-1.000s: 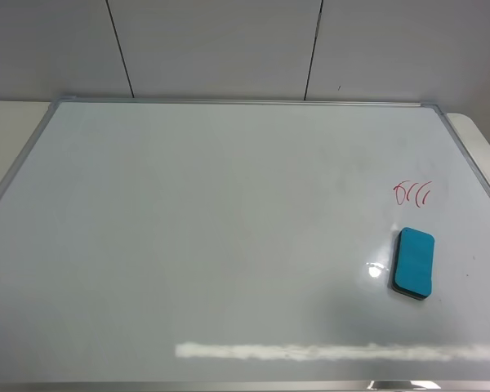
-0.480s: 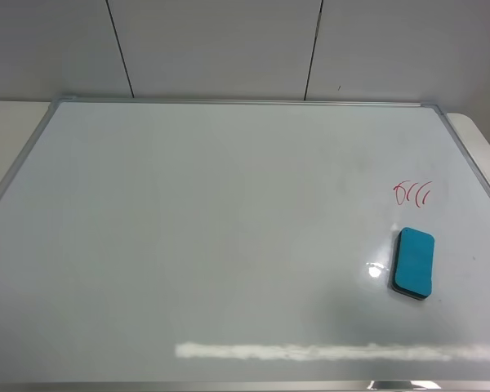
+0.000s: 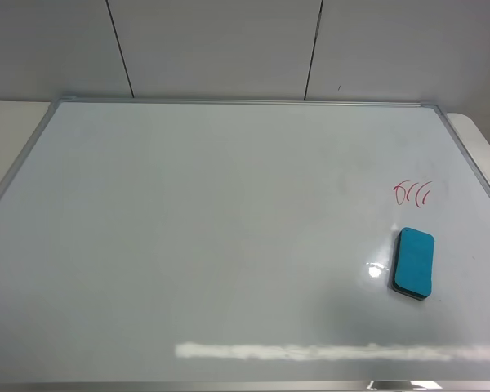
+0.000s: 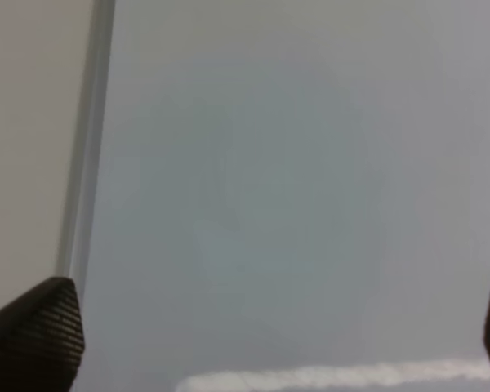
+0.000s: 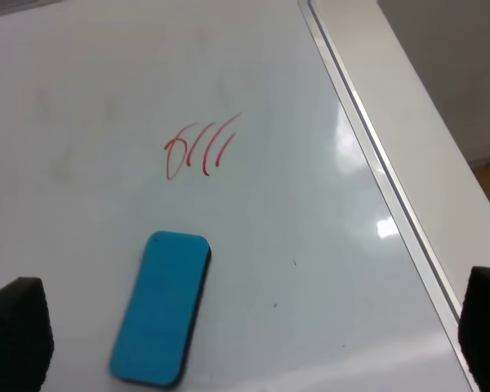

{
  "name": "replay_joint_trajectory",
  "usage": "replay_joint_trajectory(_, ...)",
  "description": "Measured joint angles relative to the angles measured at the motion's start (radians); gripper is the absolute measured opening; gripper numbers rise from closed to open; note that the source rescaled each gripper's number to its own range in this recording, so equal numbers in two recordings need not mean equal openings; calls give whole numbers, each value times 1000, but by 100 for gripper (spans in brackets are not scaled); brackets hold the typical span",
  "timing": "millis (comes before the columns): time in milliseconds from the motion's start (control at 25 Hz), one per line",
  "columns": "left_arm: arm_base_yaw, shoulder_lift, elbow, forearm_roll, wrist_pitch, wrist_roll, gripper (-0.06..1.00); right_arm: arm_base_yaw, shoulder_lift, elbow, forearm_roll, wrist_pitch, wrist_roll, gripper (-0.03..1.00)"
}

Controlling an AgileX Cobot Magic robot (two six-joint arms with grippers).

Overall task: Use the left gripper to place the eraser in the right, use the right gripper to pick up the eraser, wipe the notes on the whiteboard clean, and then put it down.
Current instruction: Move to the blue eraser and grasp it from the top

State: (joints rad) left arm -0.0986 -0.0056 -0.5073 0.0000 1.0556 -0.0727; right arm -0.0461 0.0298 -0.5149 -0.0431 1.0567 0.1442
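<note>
Next, I close my right gripper across the middle of the teal-blue eraser point(image 3: 414, 262) point(image 5: 161, 309), so that one finger sits on each of the eraser's two long sides.
The teal-blue eraser point(image 3: 413, 262) lies flat on the whiteboard point(image 3: 212, 229) at the right, just in front of the red notes point(image 3: 412, 193). It also shows in the right wrist view point(image 5: 162, 305), with the notes point(image 5: 200, 149) beyond it. My right gripper point(image 5: 253, 327) is open and empty above the board, its fingertips point(image 5: 15, 331) wide apart with the eraser between them, closer to one. My left gripper point(image 4: 269, 327) is open and empty over bare board near the silver frame point(image 4: 86, 147). Neither arm shows in the exterior high view.
The board's silver frame point(image 3: 474, 171) runs along the right side, with the cream table point(image 3: 488, 139) beyond it. A grey panelled wall point(image 3: 229, 49) stands behind the board.
</note>
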Motion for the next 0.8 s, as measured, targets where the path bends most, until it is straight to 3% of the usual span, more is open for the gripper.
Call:
replay_joint_trajectory(240,0,0,0,0,0,0,100,0,238,-89,43,-121,37,100)
replay_joint_trajectory(440,0,0,0,0,0,-1,100,0,495,-101,43,-158,124,100)
replay_joint_trajectory(800,0,0,0,0,0,-1,100,0,976,-101,34,-257,132,100)
